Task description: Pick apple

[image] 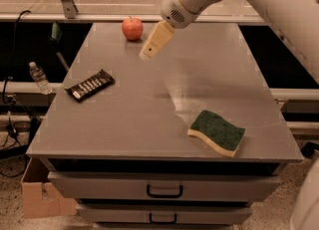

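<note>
Next, I grip the near side (134, 34) of the red apple by the table's far edge.
The apple (132, 28) is small, round and red with a short stem. It stands near the far left edge of the grey table (149, 119). My gripper (149, 53) hangs above the table just right of the apple and a little nearer the front, pointing down and to the left. It is apart from the apple and holds nothing that I can see.
A dark snack bar (89, 85) lies at the table's left side. A green and yellow sponge (217, 132) lies at the front right. A plastic bottle (38, 77) stands on a ledge to the left. Drawers (164, 191) are below the tabletop.
</note>
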`<state>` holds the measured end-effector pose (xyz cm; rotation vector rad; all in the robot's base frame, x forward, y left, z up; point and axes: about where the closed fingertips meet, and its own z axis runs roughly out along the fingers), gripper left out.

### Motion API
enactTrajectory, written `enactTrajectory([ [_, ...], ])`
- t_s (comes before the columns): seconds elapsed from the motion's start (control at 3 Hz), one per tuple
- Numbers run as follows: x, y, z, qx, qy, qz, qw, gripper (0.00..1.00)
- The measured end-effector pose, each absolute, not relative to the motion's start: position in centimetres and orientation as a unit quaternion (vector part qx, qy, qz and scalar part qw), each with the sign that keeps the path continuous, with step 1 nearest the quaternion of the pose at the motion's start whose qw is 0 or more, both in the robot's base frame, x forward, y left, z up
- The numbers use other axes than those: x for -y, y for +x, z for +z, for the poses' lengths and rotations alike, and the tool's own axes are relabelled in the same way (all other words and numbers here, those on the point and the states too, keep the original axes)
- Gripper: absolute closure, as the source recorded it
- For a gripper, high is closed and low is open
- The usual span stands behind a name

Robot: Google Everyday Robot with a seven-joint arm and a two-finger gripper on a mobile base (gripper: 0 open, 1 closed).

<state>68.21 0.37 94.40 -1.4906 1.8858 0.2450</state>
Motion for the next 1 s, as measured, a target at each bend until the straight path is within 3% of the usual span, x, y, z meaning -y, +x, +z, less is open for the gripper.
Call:
enactTrajectory([
  [0.33, -1.1, 70.1, 94.0, -0.737, -0.555, 0.091, 0.375, 0.0],
  [1.0, -4.3, 78.9, 91.3, -0.753, -0.444, 0.136, 0.467, 0.0],
])
